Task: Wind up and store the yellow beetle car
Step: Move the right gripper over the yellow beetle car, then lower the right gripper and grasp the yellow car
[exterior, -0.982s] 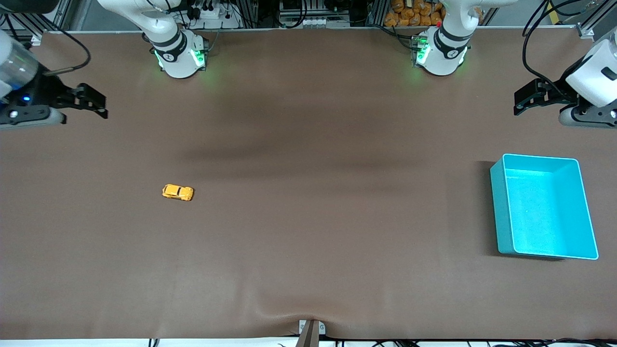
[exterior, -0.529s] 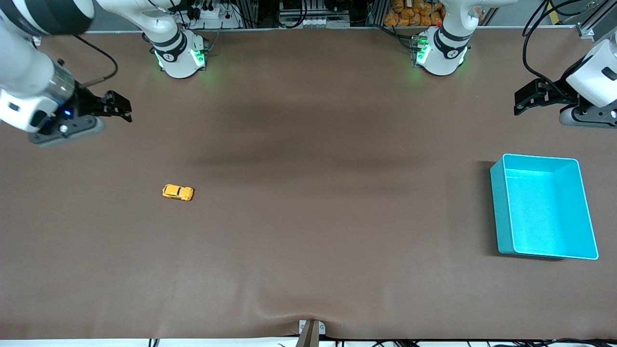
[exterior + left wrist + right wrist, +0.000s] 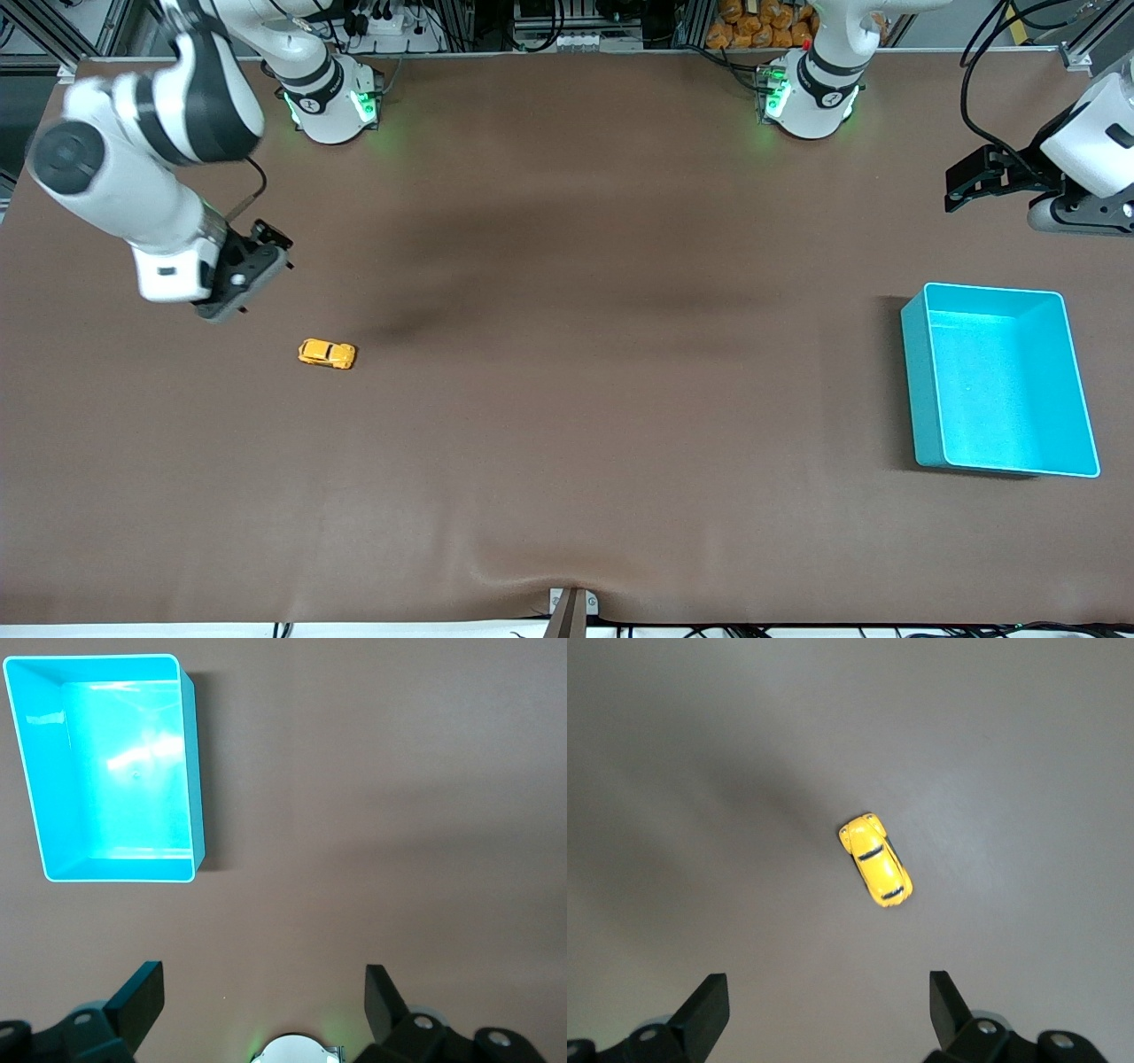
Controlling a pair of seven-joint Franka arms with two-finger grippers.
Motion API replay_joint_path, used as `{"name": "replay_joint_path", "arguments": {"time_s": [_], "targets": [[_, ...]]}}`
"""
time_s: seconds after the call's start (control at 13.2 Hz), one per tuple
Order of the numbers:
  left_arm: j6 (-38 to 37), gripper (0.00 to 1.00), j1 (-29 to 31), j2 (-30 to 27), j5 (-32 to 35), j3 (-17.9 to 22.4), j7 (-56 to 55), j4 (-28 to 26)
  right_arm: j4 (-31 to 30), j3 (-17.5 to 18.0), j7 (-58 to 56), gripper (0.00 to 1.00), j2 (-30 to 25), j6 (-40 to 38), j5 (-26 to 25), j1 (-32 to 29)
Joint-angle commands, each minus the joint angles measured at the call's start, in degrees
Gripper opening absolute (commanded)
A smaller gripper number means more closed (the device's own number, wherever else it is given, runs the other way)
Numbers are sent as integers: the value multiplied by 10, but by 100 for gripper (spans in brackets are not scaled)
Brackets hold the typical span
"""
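Note:
Next, I close my right gripper across the yellow beetle car, with one finger on each side of the car's roof [image 3: 323,352] [image 3: 881,874], just behind its windshield.
The yellow beetle car [image 3: 327,354] stands alone on the brown table toward the right arm's end. It also shows in the right wrist view [image 3: 875,859], ahead of the fingertips. My right gripper [image 3: 276,248] is open and empty, up in the air over the bare table just beside the car; in its wrist view [image 3: 826,983] the jaws stand wide apart. My left gripper [image 3: 961,182] is open and empty and waits over the table at the left arm's end; its wrist view [image 3: 263,970] shows wide jaws.
An empty turquoise bin [image 3: 921,381] stands at the left arm's end of the table, nearer the front camera than the left gripper; it also shows in the left wrist view [image 3: 197,788]. The arm bases stand along the table's edge farthest from the camera.
My right arm has swung in from the table's end toward the car and come lower over the table. The car, the bin and the left arm have not moved.

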Motion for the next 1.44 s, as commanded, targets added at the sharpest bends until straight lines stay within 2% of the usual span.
{"name": "replay_joint_path", "arguments": {"time_s": [0.0, 0.15, 0.3, 0.45, 0.91, 1.21, 1.36], "targets": [[-1, 100, 3, -1, -3, -2, -7, 1, -4, -6, -118, 100, 43, 47, -14, 4], [-1, 100, 3, -1, -3, -2, -7, 1, -3, -12, -210, 100, 98, 91, -13, -2], [-1, 100, 3, -1, -3, -2, -8, 1, -5, -24, -232, 100, 135, 133, -13, 2], [-1, 100, 3, -1, -3, -2, -8, 1, -5, -27, -235, 100, 170, 136, -14, -2], [-1, 100, 3, 0, -3, -2, -8, 1, -4, -28, -294, 99, 214, 221, -21, 17], [-1, 100, 3, 0, -3, -2, -8, 1, -5, -37, -286, 94, 227, 222, -21, 17], [-1, 100, 3, 0, -3, -2, -8, 1, -6, -37, -286, 88, 229, 223, -21, 17]]}}
